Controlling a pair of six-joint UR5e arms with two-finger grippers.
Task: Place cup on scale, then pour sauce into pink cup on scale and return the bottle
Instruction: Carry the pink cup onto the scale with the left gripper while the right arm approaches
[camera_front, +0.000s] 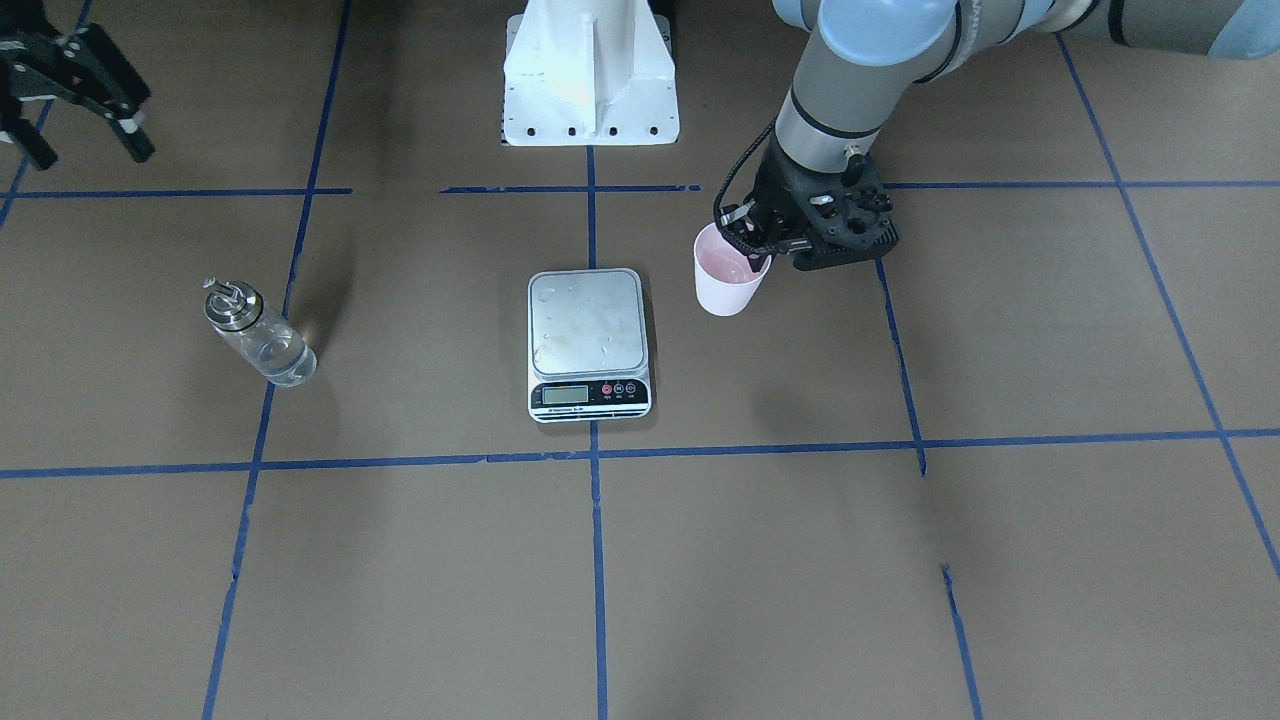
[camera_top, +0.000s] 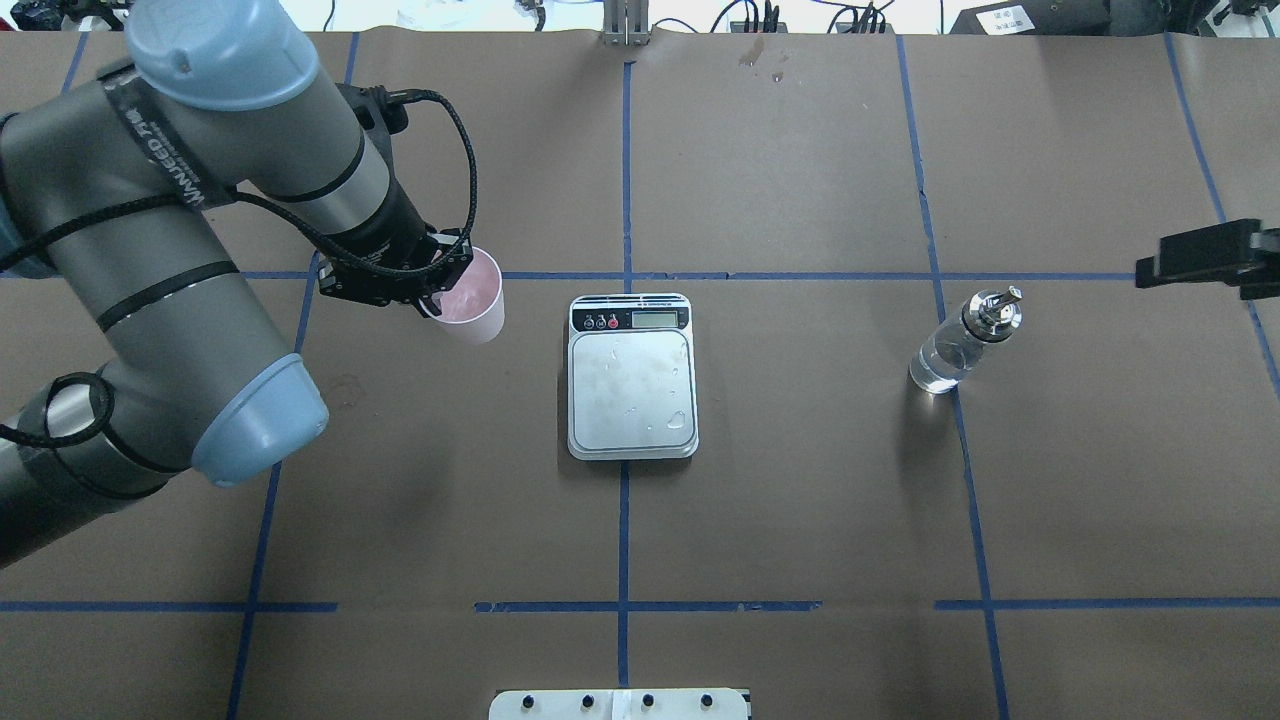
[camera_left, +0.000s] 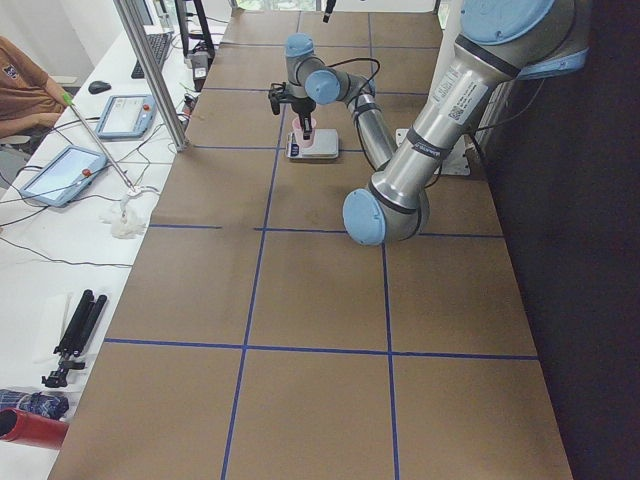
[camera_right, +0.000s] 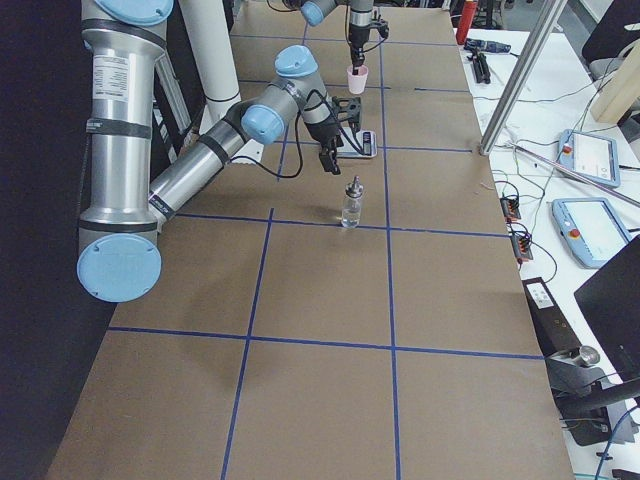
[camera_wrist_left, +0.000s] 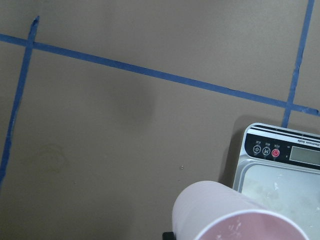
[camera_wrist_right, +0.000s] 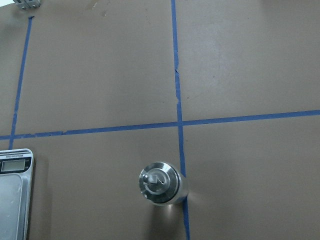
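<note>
My left gripper is to set the pale pink cup down on the middle of the scale's silver platform (camera_front: 585, 328) (camera_wrist_left: 285, 220).
My left gripper (camera_front: 752, 250) is shut on the rim of the pale pink cup (camera_front: 728, 282) and holds it upright above the table. In the overhead view the cup (camera_top: 468, 300) is left of the scale (camera_top: 632, 380), not over it. The scale's silver platform (camera_front: 588, 325) is bare apart from a few droplets. The left wrist view shows the cup (camera_wrist_left: 235, 215) near the scale's button strip (camera_wrist_left: 280, 150). The clear glass bottle (camera_top: 955, 345) with clear liquid stands upright to the right of the scale (camera_wrist_right: 12, 200), below my right wrist camera (camera_wrist_right: 160, 182). My right gripper (camera_front: 85, 150) is open, empty and raised.
Blue tape lines divide the brown table into squares. The robot's white base (camera_front: 590, 80) stands at the table's edge behind the scale. Tablets and cables lie on a white desk beside the table in the side views, with an operator there in the left one.
</note>
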